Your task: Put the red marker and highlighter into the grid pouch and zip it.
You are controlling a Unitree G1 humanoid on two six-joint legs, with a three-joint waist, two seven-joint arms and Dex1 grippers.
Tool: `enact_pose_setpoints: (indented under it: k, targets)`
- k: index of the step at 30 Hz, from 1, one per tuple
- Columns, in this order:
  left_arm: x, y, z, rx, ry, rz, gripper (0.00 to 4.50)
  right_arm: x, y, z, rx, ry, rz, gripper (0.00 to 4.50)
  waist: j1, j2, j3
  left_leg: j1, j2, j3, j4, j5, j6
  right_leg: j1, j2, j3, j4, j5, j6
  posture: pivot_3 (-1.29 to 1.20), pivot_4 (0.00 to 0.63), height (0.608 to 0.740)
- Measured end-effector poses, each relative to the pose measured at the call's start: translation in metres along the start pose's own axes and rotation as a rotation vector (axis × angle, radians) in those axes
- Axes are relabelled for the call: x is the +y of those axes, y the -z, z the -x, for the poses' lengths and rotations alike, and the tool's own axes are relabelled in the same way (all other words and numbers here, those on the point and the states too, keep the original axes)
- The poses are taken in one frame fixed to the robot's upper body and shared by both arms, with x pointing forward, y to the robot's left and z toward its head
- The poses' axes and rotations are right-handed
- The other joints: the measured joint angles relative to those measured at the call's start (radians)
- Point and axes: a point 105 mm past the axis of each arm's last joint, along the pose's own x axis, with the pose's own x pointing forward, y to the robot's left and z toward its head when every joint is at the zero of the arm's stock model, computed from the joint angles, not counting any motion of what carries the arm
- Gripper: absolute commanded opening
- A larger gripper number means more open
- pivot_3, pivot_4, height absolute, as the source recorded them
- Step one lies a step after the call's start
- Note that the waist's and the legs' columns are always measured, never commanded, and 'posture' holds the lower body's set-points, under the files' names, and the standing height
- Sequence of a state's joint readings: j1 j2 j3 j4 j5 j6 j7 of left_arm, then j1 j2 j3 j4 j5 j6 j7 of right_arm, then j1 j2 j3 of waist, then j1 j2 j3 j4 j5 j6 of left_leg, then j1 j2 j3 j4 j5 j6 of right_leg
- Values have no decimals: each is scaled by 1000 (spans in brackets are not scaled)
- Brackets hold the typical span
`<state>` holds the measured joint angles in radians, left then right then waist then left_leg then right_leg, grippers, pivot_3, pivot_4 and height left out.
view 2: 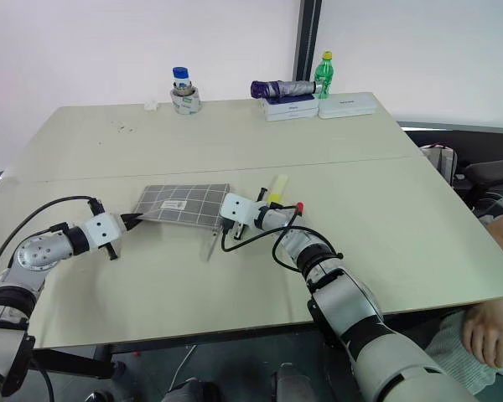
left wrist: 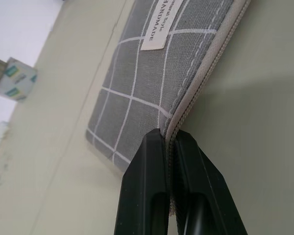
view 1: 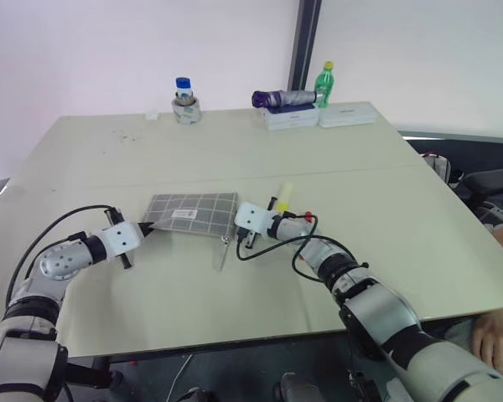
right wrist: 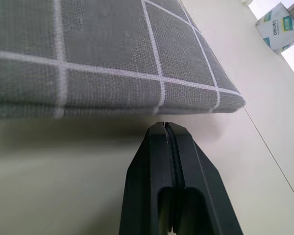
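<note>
The right gripper, shut and empty at the grid pouch's end, clear of the pull cord, should retreat, open and grip that cord (view 1: 220, 254).
The grid pouch (view 1: 191, 213) is at mid-table with its near edge held up off the table, grey with white lines and a white label (left wrist: 159, 24). My left gripper (view 1: 141, 227) is shut on the pouch's left corner, and its fingers (left wrist: 147, 161) pinch the zipper seam there. My right gripper (view 1: 241, 239) sits shut at the pouch's right end, its tips (right wrist: 165, 126) just short of the fabric edge, with nothing showing between them. A light pull cord (view 1: 222, 254) trails on the table beside it. The yellow highlighter (view 1: 282, 196) lies just behind my right wrist. A small red end (view 2: 299, 205) peeks out there; I cannot tell whether it is the red marker.
At the far edge stand a blue-capped bottle in a tape roll (view 1: 184, 105), a green bottle (view 1: 324, 82) and a folded purple umbrella (view 1: 285, 99) on white boxes (view 1: 345, 115). A person's hand (view 1: 496, 339) rests at the lower right beside the table (view 1: 251, 318).
</note>
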<state>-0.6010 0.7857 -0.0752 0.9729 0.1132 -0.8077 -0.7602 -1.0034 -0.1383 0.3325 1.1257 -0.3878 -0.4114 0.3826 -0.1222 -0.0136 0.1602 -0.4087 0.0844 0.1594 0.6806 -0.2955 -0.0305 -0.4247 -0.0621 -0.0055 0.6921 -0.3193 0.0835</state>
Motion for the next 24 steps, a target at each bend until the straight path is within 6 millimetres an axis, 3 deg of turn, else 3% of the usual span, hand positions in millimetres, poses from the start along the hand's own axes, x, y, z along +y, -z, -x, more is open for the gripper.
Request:
enact_pose_setpoints:
  k: [7, 15, 18, 21, 24]
  targets:
    - [-11, -20, 4, 10, 65, 50, 17, -27, -3, 30, -73, 87, 23, 0, 1, 0, 0, 0, 1, -1, 0, 0, 0, 0, 0, 0, 0, 0, 0, 0, 150, 740]
    - [-23, -45, 12, 109, 117, 95, 17, -28, -25, 57, -190, 77, -60, 0, 16, 0, 0, 0, 0, -1, 0, 0, 0, 0, 1, 1, -3, 0, 0, 0, 150, 740]
    - [-19, -60, 7, 106, 98, 134, 0, -29, -49, 68, -310, 46, -152, 898, 32, 0, 0, 0, 0, -1, 1, 0, 0, 0, 2, 2, -2, 0, 0, 0, 150, 740]
    - [-17, -69, 5, 106, 93, 173, 0, -25, -63, 75, -375, -1, -197, 2408, 52, 0, 0, 0, 0, -1, 3, 0, 0, 1, 2, 2, -2, 0, 0, 0, 150, 740]
    - [-15, -67, 5, 131, 82, 200, 0, -7, -66, 78, -385, -68, -221, 4006, 58, 0, 0, 0, 0, -1, 3, 0, 0, 1, 2, 2, -2, 0, 0, 0, 150, 740]
